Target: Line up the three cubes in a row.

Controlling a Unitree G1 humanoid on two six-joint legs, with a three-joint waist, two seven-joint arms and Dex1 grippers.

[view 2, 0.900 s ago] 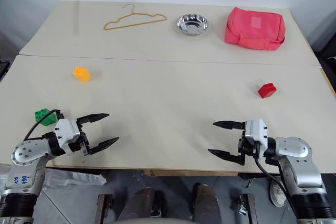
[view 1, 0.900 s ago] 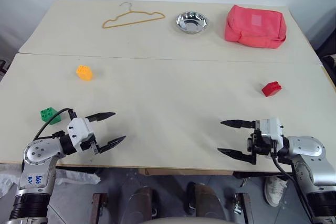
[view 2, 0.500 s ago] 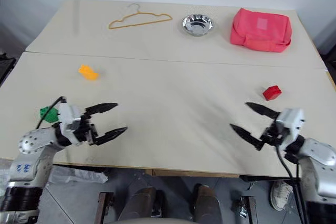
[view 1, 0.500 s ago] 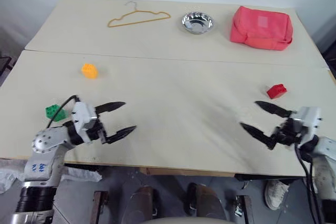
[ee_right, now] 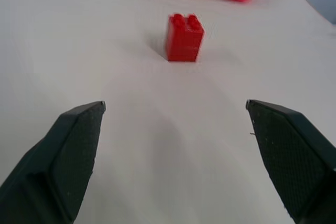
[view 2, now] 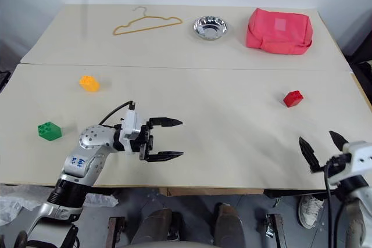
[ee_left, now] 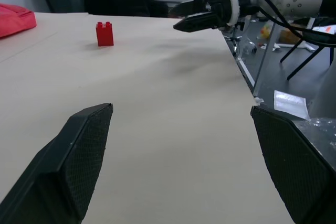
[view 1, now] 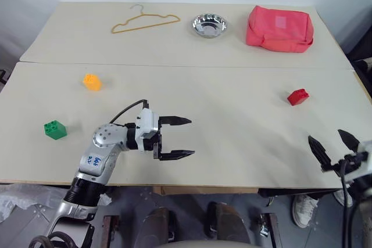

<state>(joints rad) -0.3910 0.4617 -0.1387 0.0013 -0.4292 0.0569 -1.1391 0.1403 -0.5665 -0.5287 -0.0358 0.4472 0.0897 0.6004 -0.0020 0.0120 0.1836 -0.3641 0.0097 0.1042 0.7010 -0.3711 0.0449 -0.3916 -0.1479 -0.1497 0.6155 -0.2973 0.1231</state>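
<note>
Next, my left gripper goes to the green cube, nearer the table's front edge than the orange-yellow cube, and closes on its opposite sides (view 1: 56, 132).
Three cubes lie far apart on the table. The red cube (view 1: 298, 96) sits at the right, the orange-yellow cube (view 1: 92, 81) at the left, and the green cube (view 1: 55, 129) nearer the front left. My left gripper (view 1: 186, 137) stands open over the table's front middle, pointing right, empty. Near the front right edge my right gripper (view 1: 332, 144) is open and empty, pointing toward the red cube (ee_right: 184, 38) ahead of it. The left wrist view shows the red cube (ee_left: 104, 33) far off and the right gripper (ee_left: 186, 15) beyond.
A yellow wire hanger (view 1: 145, 20), a steel bowl (view 1: 210, 25) and a pinkish-red fabric pouch (view 1: 279, 28) lie along the far side of the table. A seam (view 1: 186, 65) crosses the table between them and the cubes.
My left gripper has swung right toward the table's middle, away from the green cube. My right gripper has moved right and back toward the front right edge. Both stayed open.
</note>
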